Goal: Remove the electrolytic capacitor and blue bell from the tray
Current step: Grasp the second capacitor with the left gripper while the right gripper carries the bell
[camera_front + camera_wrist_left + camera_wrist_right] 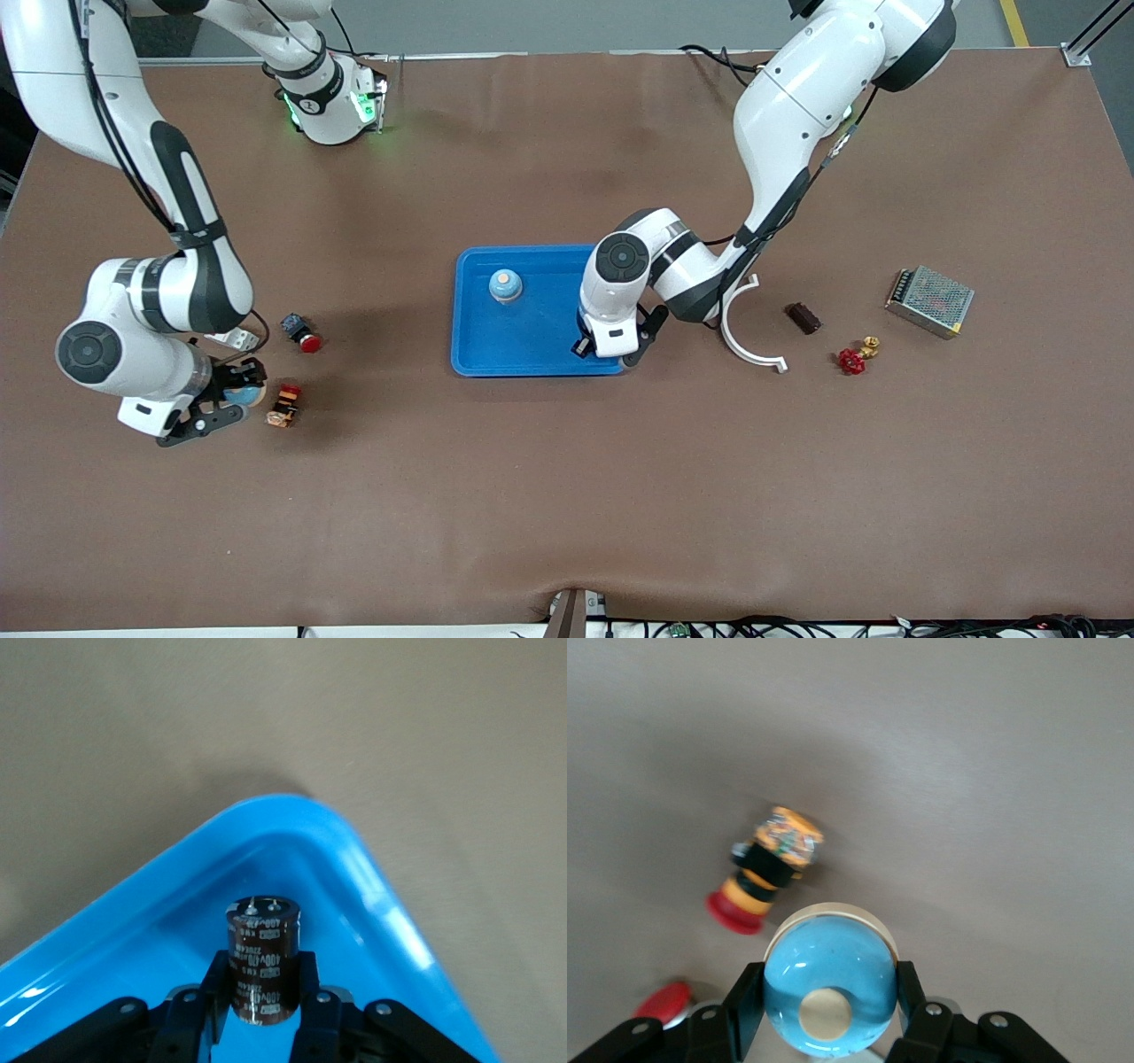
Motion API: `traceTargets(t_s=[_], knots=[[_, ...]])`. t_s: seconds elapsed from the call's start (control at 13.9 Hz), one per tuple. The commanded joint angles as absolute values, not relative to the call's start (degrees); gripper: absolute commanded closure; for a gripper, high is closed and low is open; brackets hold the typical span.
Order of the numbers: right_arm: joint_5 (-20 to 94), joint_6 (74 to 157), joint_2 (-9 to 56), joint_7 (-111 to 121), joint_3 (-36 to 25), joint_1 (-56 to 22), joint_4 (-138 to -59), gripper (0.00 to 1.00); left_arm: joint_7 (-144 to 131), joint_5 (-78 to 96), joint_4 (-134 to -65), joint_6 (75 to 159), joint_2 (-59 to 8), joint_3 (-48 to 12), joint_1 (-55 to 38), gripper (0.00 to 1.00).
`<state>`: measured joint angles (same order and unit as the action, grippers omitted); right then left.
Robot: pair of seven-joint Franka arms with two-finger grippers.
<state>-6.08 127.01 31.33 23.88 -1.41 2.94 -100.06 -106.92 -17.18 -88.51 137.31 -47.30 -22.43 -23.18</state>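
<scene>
Next, the left gripper releases the dark brown capacitor on bare table (788,419) just in front of the white curved bracket.
My left gripper (606,351) is shut on a dark brown capacitor (263,958), held on its side just above the floor of the blue tray (532,354), in the corner nearest the front camera toward the left arm's end. A blue bell (505,285) stands in the tray. My right gripper (229,400) is shut on a second blue bell (830,979) with a cream base, over the table at the right arm's end. That bell is held well clear of the table.
An orange and red push button (284,406) lies beside the right gripper, and a red-capped switch (301,334) lies farther from the front camera. Toward the left arm's end lie a white curved bracket (744,337), a brown block (804,317), a red valve (852,360) and a metal power supply (929,301).
</scene>
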Motion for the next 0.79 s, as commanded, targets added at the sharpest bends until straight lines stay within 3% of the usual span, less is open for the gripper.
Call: traceTargets(t_s=[0.0,0.29,0.72], knots=[[-7.2,132.7,30.1,28.0,-0.2,6.3,-104.2,1.0,-107.6,-18.6,-87.4,135.7,-43.3,-22.1,-22.2,1.0],[-7.1,139.1,30.6,30.8,-0.1,9.0,-108.0,1.0,-102.4,-18.7,-80.7,124.0,-41.2,-22.3,-18.9,1.0],[-6.6,145.9,32.0,31.6,0.3,12.0,-111.8,1.0,-82.1,-18.4,-83.7,110.9,-38.9,-22.7,-7.1,1.0]])
